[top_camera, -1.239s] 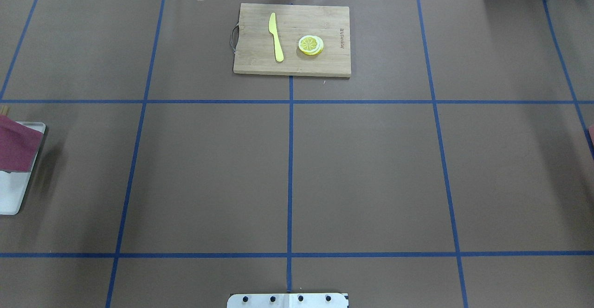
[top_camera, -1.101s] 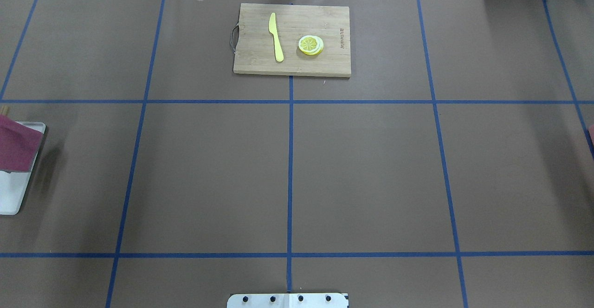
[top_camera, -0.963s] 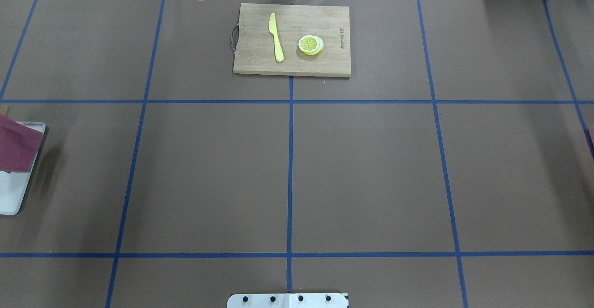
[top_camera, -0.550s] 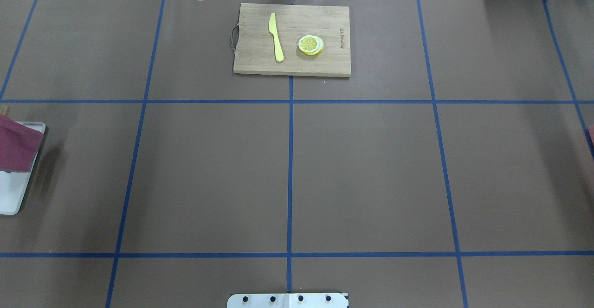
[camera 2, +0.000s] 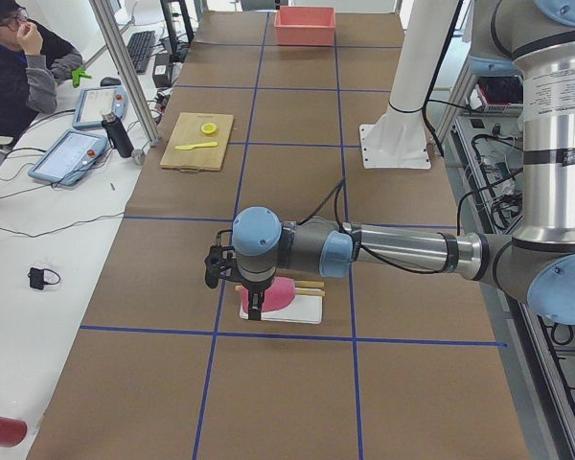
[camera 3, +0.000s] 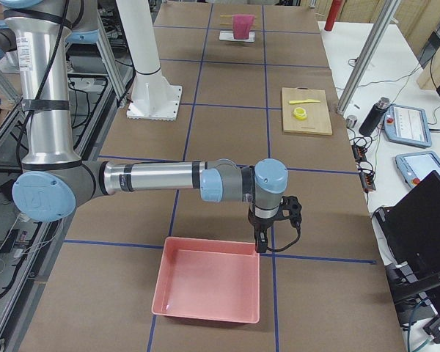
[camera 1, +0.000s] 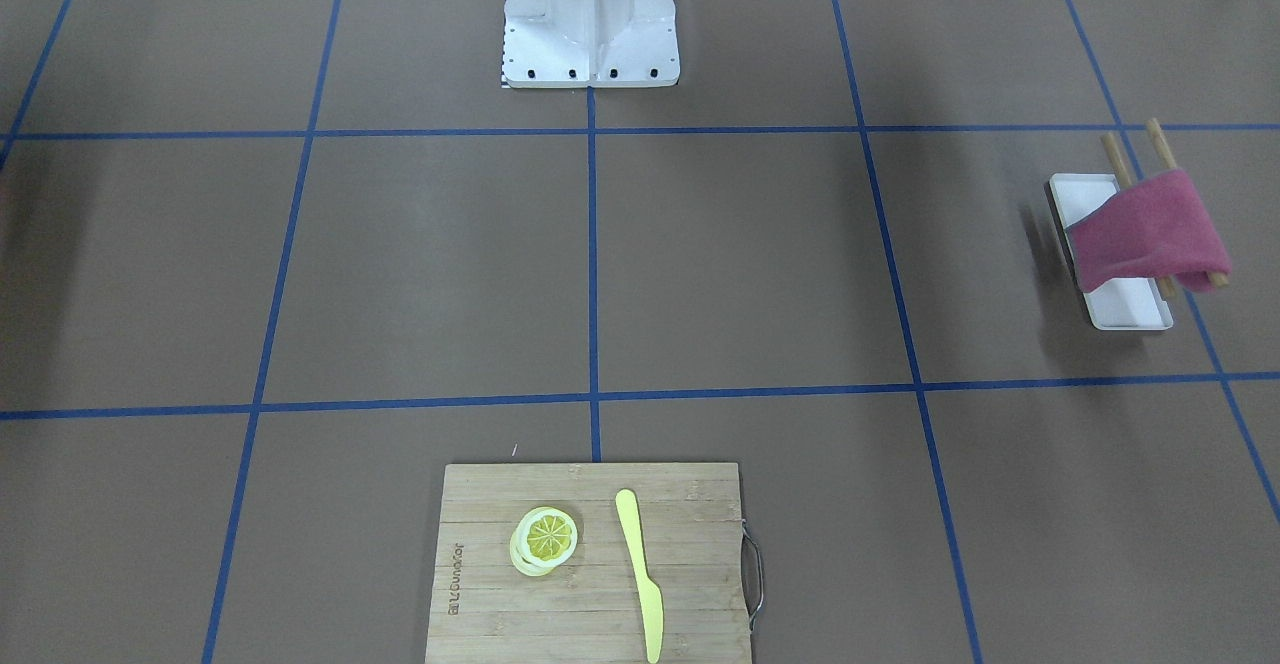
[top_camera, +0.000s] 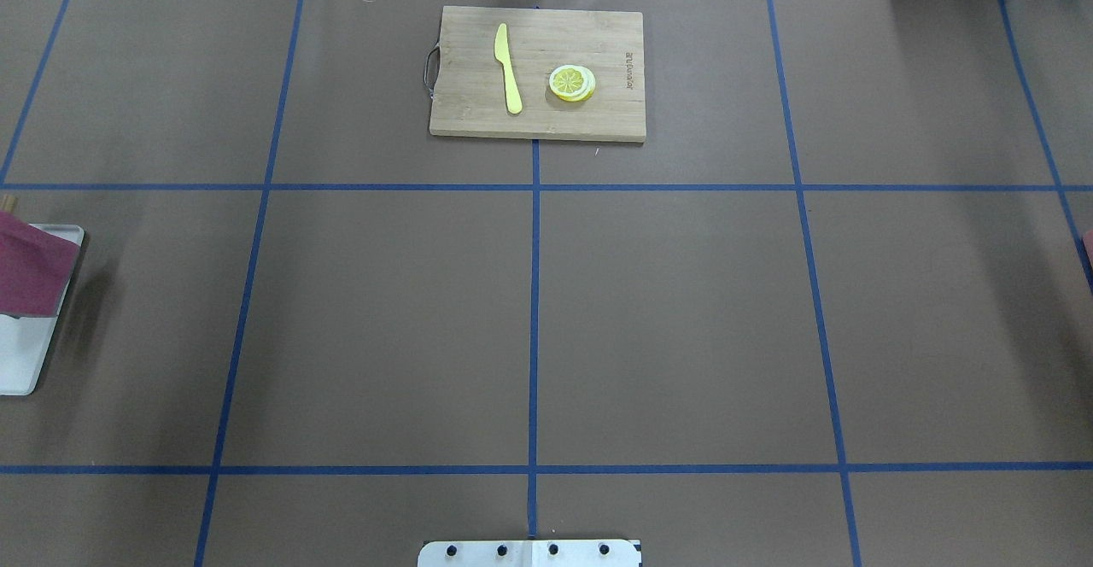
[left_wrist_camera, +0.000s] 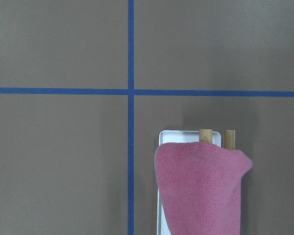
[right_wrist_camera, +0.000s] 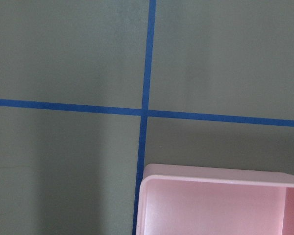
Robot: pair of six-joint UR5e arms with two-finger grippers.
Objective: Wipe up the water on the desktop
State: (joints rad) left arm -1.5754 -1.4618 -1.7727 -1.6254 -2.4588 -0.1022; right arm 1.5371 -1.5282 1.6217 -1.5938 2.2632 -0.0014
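Observation:
Next, my left gripper needs to go to the pink cloth's far end (camera 1: 1214,251) (left_wrist_camera: 206,160), where it covers the outer wooden rod, and close there.
The desktop (top_camera: 384,319) is a matte brown surface crossed by blue tape lines; I see no water on it. A pink cloth (camera 1: 1145,234) hangs over two wooden rods above a white tray (camera 1: 1125,304) at my left end; it also fills the lower part of the left wrist view (left_wrist_camera: 201,191). My left gripper (camera 2: 256,309) points down by the cloth (camera 2: 280,292); I cannot tell if it is open. My right gripper (camera 3: 260,246) hangs at the far corner of a pink bin (camera 3: 209,290); I cannot tell its state either.
A bamboo cutting board (top_camera: 538,72) with a yellow knife (top_camera: 508,67) and lemon slices (top_camera: 572,83) lies at the far middle. The robot's white base (camera 1: 590,19) stands at the near middle edge. The pink bin's rim (right_wrist_camera: 215,205) shows in the right wrist view.

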